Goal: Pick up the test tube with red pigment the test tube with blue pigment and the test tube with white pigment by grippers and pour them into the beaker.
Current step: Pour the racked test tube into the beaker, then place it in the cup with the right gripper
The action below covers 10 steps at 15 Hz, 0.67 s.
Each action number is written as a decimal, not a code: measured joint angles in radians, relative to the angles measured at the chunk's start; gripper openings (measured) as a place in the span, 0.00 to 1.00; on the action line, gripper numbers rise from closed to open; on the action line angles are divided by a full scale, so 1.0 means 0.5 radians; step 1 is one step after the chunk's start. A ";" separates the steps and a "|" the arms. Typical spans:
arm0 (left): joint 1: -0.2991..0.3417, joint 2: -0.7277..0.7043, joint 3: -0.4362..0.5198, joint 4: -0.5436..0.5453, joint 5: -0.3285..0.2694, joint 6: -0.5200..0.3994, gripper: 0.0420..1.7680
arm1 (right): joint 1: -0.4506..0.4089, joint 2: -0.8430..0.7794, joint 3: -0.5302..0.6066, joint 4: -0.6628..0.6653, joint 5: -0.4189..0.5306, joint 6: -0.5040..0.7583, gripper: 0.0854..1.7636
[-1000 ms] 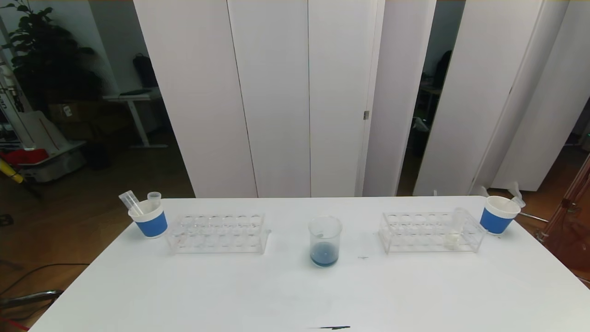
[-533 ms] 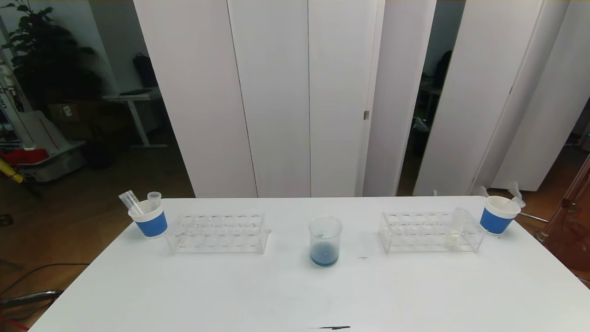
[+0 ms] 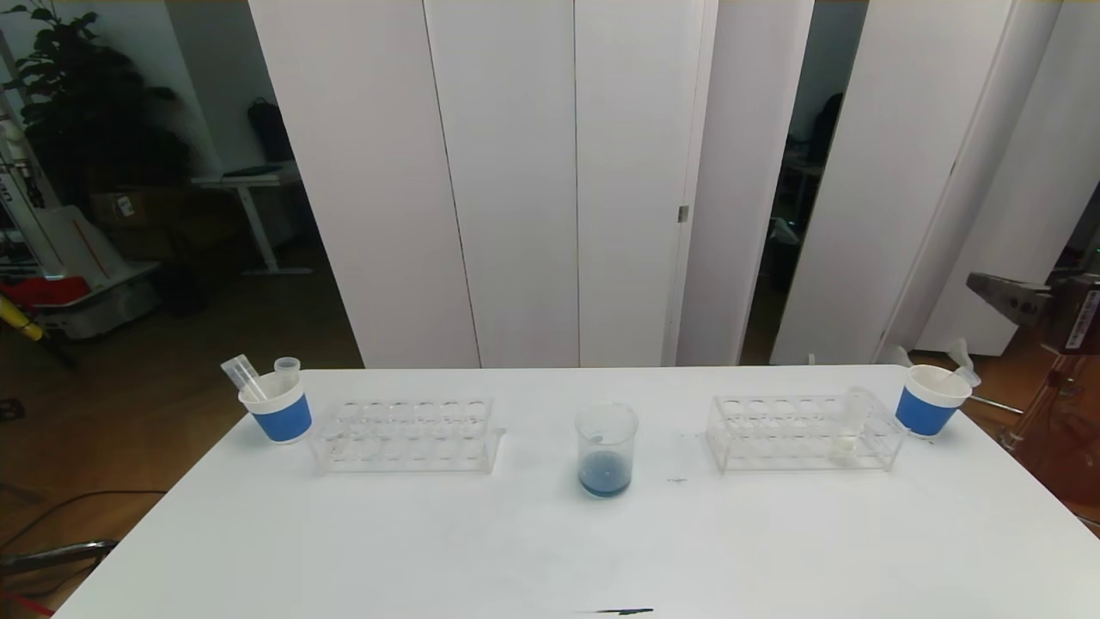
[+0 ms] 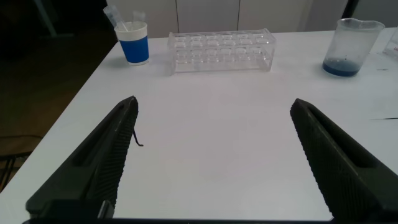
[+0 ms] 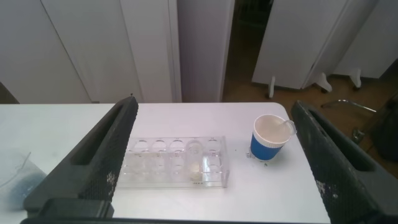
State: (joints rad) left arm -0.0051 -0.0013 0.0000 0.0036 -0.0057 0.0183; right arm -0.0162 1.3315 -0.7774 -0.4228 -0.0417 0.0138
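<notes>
The test tube with white pigment is next, and my right gripper will go to the upper part [image 3: 854, 408] [image 5: 194, 152] of it and close there, just below the tube's rim.
The beaker [image 3: 606, 449] stands mid-table with dark blue liquid in its bottom. The test tube with white pigment [image 3: 846, 427] leans in the right-hand clear rack [image 3: 773, 434], a little cream liquid at its foot. No test tube with red pigment or blue pigment shows; the left cup [image 3: 280, 407] holds clear tubes that look empty. My right gripper [image 5: 212, 102] is open, high above the table's right end, looking down on the white tube [image 5: 194, 158]. My left gripper [image 4: 212, 101] is open low over bare table on the near left, out of the head view.
An empty clear rack [image 3: 404, 434] sits left of the beaker. A second blue-and-white paper cup [image 3: 928, 401] with a tube stands at the far right corner. White folding panels rise behind the table. A short dark mark [image 3: 620, 611] lies at the near edge.
My right gripper has come into the head view at the far right edge, above the right cup. Nothing on the table has moved.
</notes>
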 joint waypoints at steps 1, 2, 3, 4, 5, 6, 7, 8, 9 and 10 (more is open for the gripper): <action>0.000 0.000 0.000 0.000 0.000 0.000 0.99 | -0.002 0.040 0.081 -0.120 -0.001 -0.001 0.99; 0.000 0.000 0.000 0.000 0.000 0.000 0.99 | -0.003 0.081 0.191 -0.262 -0.009 -0.002 0.99; 0.000 0.000 0.000 0.000 0.000 0.000 0.99 | -0.003 0.123 0.320 -0.423 -0.018 -0.002 0.99; 0.001 0.000 0.000 0.000 0.000 0.000 0.99 | -0.001 0.161 0.431 -0.551 -0.022 -0.005 0.99; 0.000 0.000 0.000 0.000 0.000 0.000 0.99 | 0.001 0.207 0.546 -0.703 -0.027 -0.009 0.99; 0.000 0.000 0.000 0.000 0.000 0.000 0.99 | 0.003 0.256 0.654 -0.845 -0.029 -0.010 0.99; 0.000 0.000 0.000 0.001 -0.001 0.000 0.99 | 0.004 0.317 0.747 -0.974 -0.031 -0.010 0.99; 0.001 0.000 0.000 0.000 0.000 0.000 0.99 | 0.004 0.382 0.822 -1.080 -0.031 -0.009 0.99; 0.001 0.000 0.000 0.000 -0.001 0.000 0.99 | 0.004 0.464 0.886 -1.186 -0.032 -0.007 0.99; 0.000 0.000 0.000 0.000 -0.001 0.000 0.99 | 0.004 0.543 0.925 -1.268 -0.033 -0.008 0.99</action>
State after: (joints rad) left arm -0.0051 -0.0013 0.0000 0.0038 -0.0062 0.0183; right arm -0.0143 1.6028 -0.3149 -1.0568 -0.0581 0.0100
